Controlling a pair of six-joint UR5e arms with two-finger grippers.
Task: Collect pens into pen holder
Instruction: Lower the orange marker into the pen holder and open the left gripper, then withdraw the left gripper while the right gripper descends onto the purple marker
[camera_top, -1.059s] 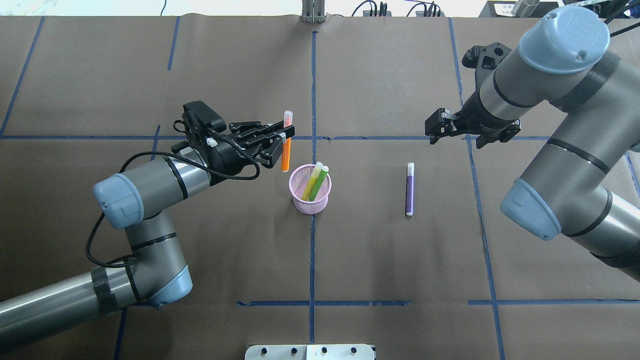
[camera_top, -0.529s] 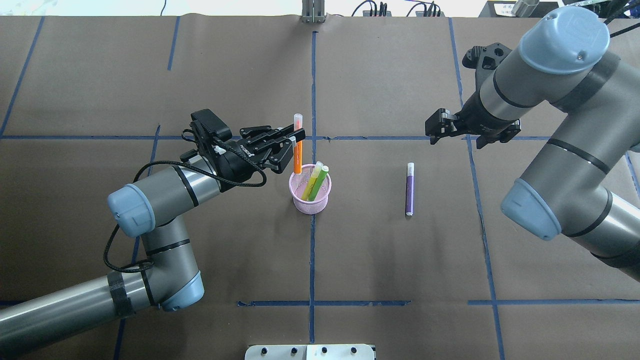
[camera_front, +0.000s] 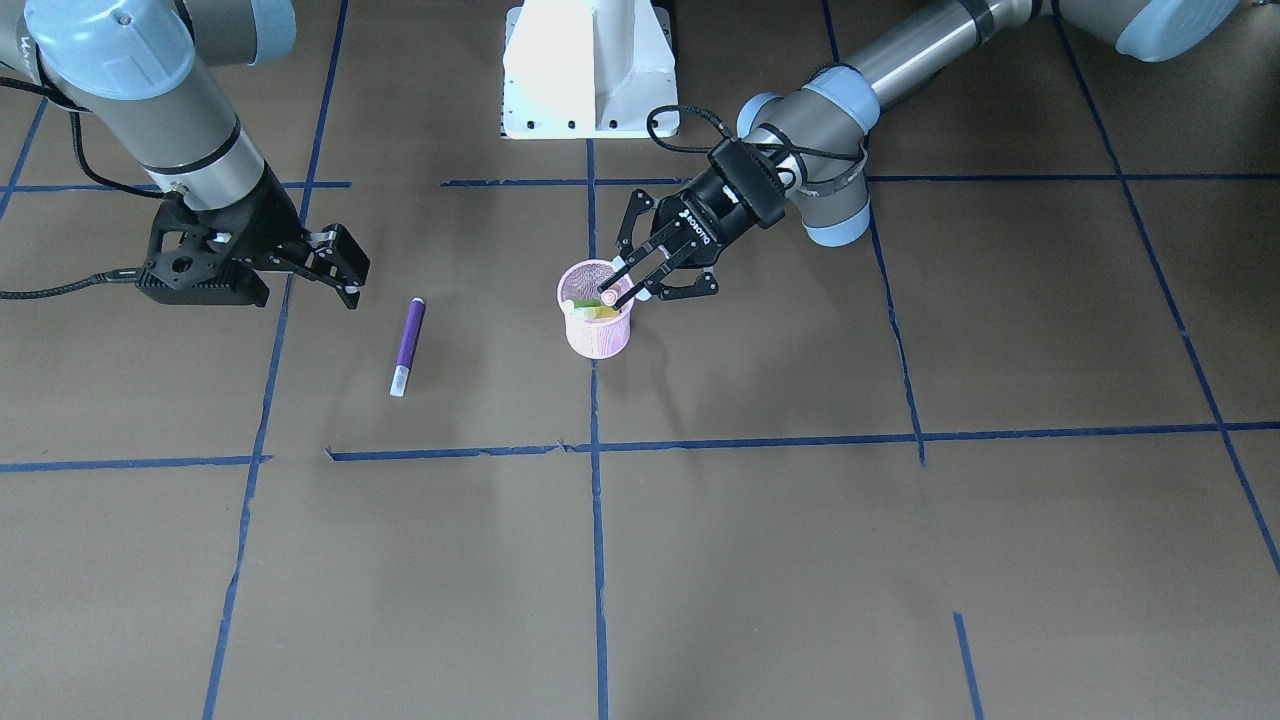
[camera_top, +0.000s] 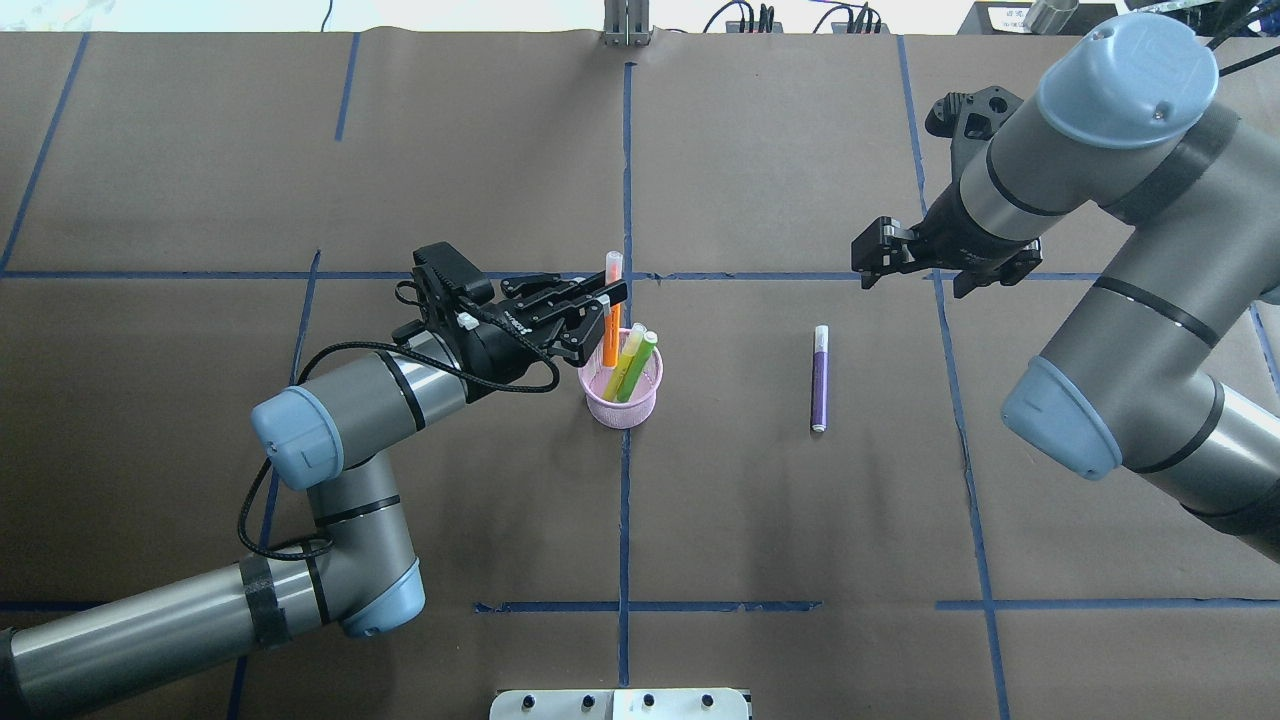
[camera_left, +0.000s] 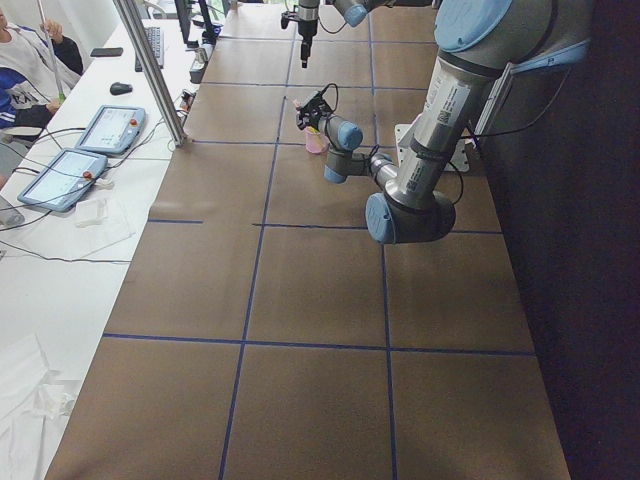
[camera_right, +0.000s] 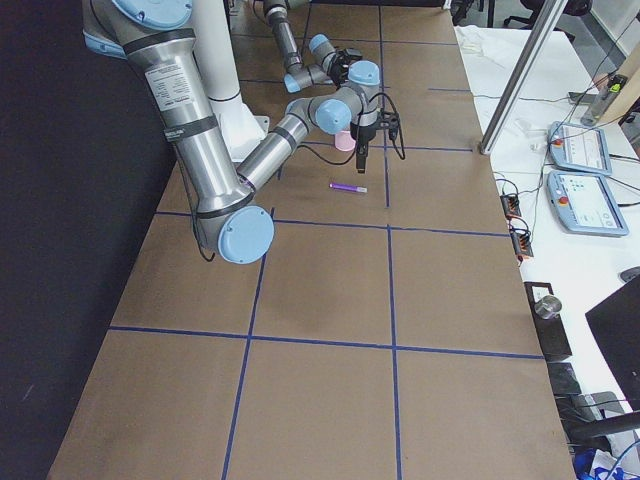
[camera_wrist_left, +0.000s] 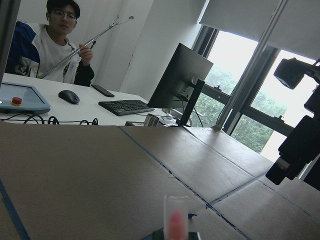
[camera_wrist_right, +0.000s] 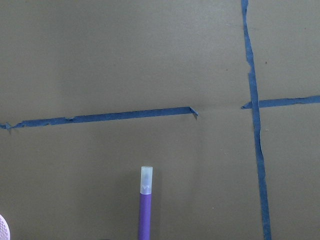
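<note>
The purple pen is next for my right gripper, which should go to it and close on the pen's body (camera_front: 405, 353) (camera_wrist_right: 144, 206), near its cap.
The pink mesh pen holder (camera_top: 622, 405) stands at the table's middle and also shows in the front view (camera_front: 598, 335). A yellow pen and a green pen (camera_top: 640, 362) lean inside it. My left gripper (camera_top: 608, 298) is shut on an upright orange pen (camera_top: 611, 340), whose lower end is inside the holder's rim. The front view shows this gripper (camera_front: 625, 290) over the holder. The pen's clear cap shows in the left wrist view (camera_wrist_left: 176, 220). A purple pen (camera_top: 820, 380) lies on the table right of the holder. My right gripper (camera_top: 868, 268) hovers open beyond it.
Blue tape lines cross the brown table cover. The robot's white base (camera_front: 590, 70) stands behind the holder. The purple pen's cap end shows in the right wrist view (camera_wrist_right: 145, 210). A person and desk equipment (camera_wrist_left: 65, 55) are beyond the table's far side.
My left gripper has carried the orange pen to the right, from beside the holder to over it, and lowered its end into the rim. The right arm has not moved.
</note>
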